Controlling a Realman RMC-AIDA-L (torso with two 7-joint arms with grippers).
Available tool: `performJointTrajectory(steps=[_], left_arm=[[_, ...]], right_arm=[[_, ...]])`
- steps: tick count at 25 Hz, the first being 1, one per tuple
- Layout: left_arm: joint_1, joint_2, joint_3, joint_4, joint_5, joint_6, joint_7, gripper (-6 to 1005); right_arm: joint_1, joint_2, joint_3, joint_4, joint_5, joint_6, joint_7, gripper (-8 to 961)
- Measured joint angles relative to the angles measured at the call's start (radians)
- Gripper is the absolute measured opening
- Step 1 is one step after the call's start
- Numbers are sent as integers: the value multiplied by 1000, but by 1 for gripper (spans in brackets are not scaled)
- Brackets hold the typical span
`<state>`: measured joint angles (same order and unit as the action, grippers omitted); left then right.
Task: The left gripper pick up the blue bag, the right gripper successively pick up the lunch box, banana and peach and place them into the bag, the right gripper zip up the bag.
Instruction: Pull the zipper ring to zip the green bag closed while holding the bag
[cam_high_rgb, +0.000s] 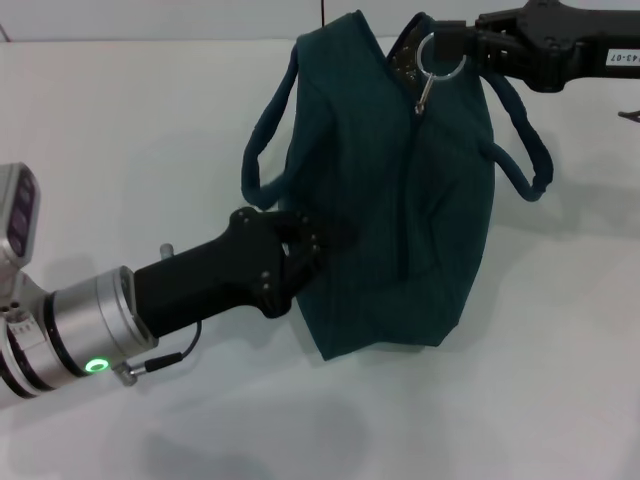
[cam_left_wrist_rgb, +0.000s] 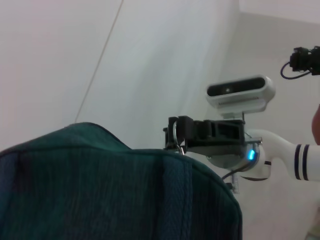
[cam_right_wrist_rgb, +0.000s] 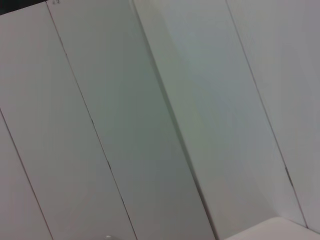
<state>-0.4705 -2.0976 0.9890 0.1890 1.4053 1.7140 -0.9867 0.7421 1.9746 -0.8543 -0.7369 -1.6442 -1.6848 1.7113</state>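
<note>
The zipper is gaping at the bag's far end and my left gripper is low on the bag's side, so it should regrip the bag's side higher (cam_high_rgb: 296, 172) before my right gripper pulls the ring further.
The blue bag (cam_high_rgb: 400, 210) lies on the white table, its zipper closed almost to the far end, where a small gap shows lining. My left gripper (cam_high_rgb: 312, 245) is shut on the fabric at the bag's left side. At the bag's far top, my right gripper (cam_high_rgb: 452, 45) is shut on the metal ring zipper pull (cam_high_rgb: 438, 58). The left wrist view shows the bag (cam_left_wrist_rgb: 110, 190) up close, with the right gripper (cam_left_wrist_rgb: 176, 134) beyond it at the ring. The lunch box, banana and peach are out of view. The right wrist view shows only wall panels.
The bag's two strap handles (cam_high_rgb: 262, 150) (cam_high_rgb: 525, 150) hang out to either side. White table (cam_high_rgb: 120, 130) surrounds the bag, with a wall at the back. The right arm's wrist camera (cam_left_wrist_rgb: 241, 92) shows in the left wrist view.
</note>
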Motion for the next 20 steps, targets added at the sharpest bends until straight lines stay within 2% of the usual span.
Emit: performJointTrajectory(steps=[9, 14, 20], left_arm=[[10, -2, -1, -15, -4, -5, 2, 59], [16, 4, -16, -45, -49, -16, -8, 58], [37, 7, -17, -46, -81, 18, -19, 266]], right_arm=[[8, 9, -10, 1, 0, -10, -2, 42], [10, 14, -12, 1, 0, -28, -2, 43], [11, 23, -14, 2, -4, -33, -3, 44]])
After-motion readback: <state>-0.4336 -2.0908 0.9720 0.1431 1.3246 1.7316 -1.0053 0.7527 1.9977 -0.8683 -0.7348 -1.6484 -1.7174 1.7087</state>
